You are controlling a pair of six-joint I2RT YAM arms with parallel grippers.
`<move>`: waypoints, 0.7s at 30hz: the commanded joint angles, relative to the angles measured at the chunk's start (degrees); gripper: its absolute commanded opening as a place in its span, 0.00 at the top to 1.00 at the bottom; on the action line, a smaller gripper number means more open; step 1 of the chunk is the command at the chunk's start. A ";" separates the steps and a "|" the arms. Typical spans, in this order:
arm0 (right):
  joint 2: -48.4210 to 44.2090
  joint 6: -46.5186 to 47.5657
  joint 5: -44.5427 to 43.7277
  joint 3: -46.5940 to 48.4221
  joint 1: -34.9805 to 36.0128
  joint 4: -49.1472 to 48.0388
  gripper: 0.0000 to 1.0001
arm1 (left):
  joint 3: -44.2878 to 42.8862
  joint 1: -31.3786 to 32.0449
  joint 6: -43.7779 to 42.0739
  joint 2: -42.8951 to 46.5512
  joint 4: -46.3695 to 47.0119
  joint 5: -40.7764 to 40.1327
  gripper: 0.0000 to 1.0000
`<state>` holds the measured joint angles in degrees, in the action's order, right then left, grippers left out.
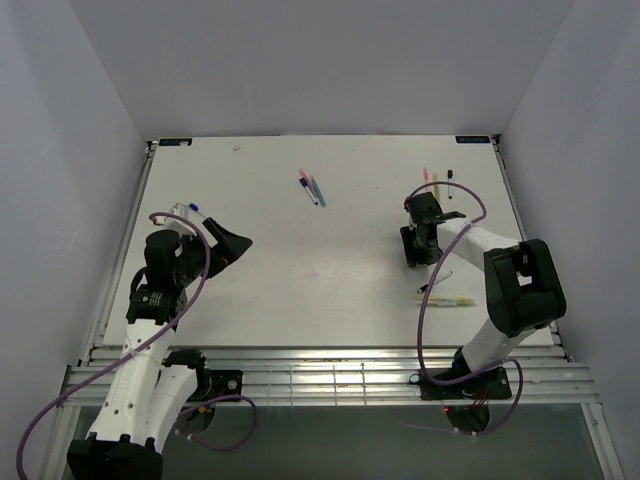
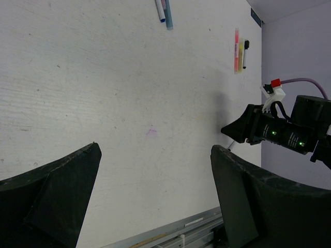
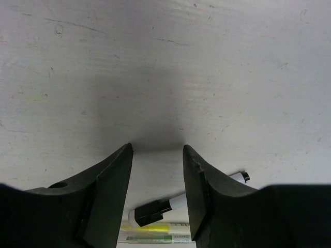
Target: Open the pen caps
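The pen slants behind my right fingers; I should back off, narrow the gap between them, turn, then grip its white body [image 1: 440,279].
My right gripper [image 1: 412,258] [image 3: 158,147] is open over the bare table, its tips pointing down with nothing between them. Just behind the tips lies a white pen [image 1: 435,283] with a black cap [image 3: 153,211]; the right finger hides its middle. A yellow pen [image 3: 150,227] and a green pen [image 3: 155,238] lie beside it. My left gripper [image 1: 240,248] [image 2: 155,148] stands wide open and empty at the left. Pink and blue pens [image 1: 312,187] [image 2: 164,10] lie at the far centre. Pink and yellow pens [image 1: 430,180] [image 2: 237,49] and a black-capped pen [image 1: 450,185] [image 2: 245,51] lie at the far right.
One more pen, with a blue cap [image 1: 193,209], lies beside the left arm. The table's metal front rail [image 1: 320,375] runs along the near edge. Purple cables [image 1: 440,300] loop around both arms. Walls close in the table on three sides.
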<state>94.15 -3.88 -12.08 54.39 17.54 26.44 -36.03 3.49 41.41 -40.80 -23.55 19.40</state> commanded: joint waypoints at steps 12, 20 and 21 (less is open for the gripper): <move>-10.91 -13.67 -9.54 6.52 0.83 7.12 0.39 | -0.09 -0.06 1.66 0.54 1.40 3.10 0.03; -13.73 -21.16 -2.43 -0.33 -3.30 9.95 0.71 | -0.53 -0.06 1.40 -0.43 1.58 5.03 0.03; -14.16 -21.87 -2.08 -0.51 -3.56 9.95 0.72 | -0.53 -0.06 1.39 -0.42 1.58 5.12 0.03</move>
<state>81.45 -20.93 -16.32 54.89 14.92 34.04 -36.03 3.49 42.92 -41.41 -23.09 22.87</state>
